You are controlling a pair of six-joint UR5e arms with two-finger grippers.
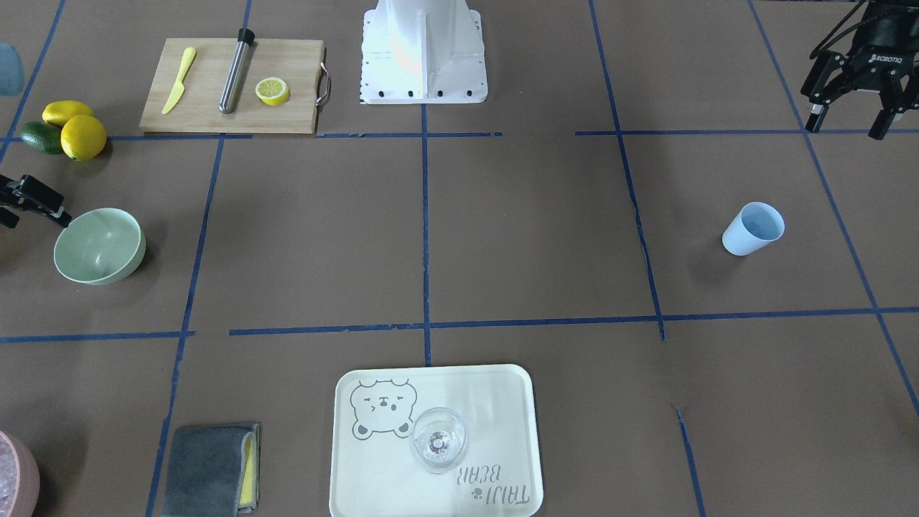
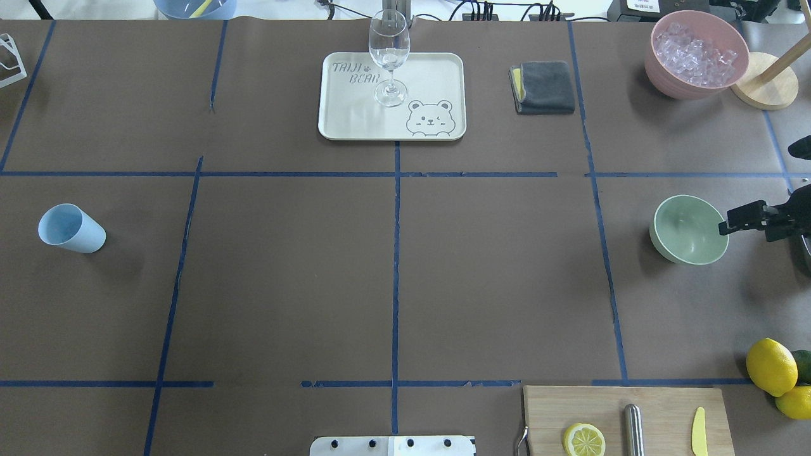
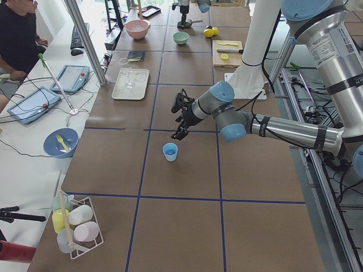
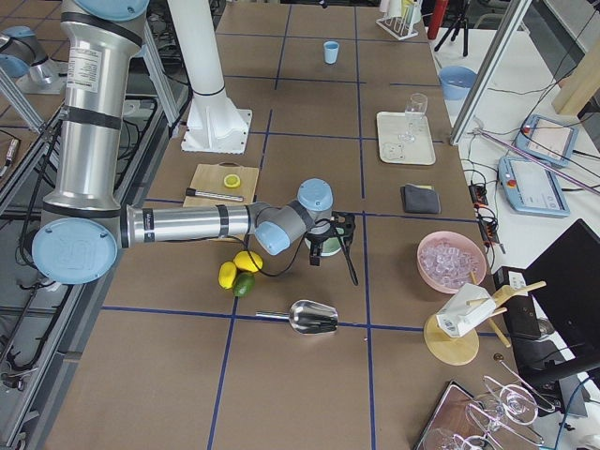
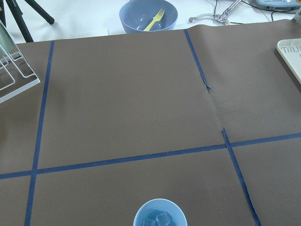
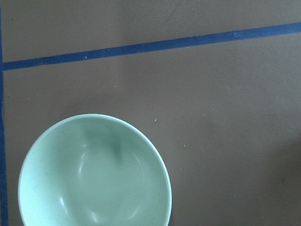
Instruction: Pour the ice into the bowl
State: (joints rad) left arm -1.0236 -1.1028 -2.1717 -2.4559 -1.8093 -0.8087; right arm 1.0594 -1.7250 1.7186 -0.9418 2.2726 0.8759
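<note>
Next, I should reach the light blue cup with my left gripper and grip the cup's body (image 1: 742, 236) below its rim, ready to pour ice.
The mint-green bowl (image 2: 689, 229) stands empty on the robot's right side and fills the lower left of the right wrist view (image 6: 94, 174). My right gripper (image 2: 738, 221) hovers at the bowl's outer rim with its fingers apart and nothing between them; it enters the front view at the left edge (image 1: 32, 205). The ice (image 5: 160, 219) shows as clear cubes inside the light blue cup (image 2: 71, 228), which stands upright on the robot's left side. My left gripper (image 1: 847, 123) hangs open and empty above the table, back from the cup (image 1: 752, 228).
A tray (image 2: 342, 120) with a wine glass (image 2: 388, 57) sits at the far middle, a grey cloth (image 2: 543, 87) and a pink container of crushed ice (image 2: 696, 54) to its right. Cutting board (image 2: 659, 418), lemons (image 2: 770, 366) and a metal scoop (image 4: 309, 317) lie near the bowl.
</note>
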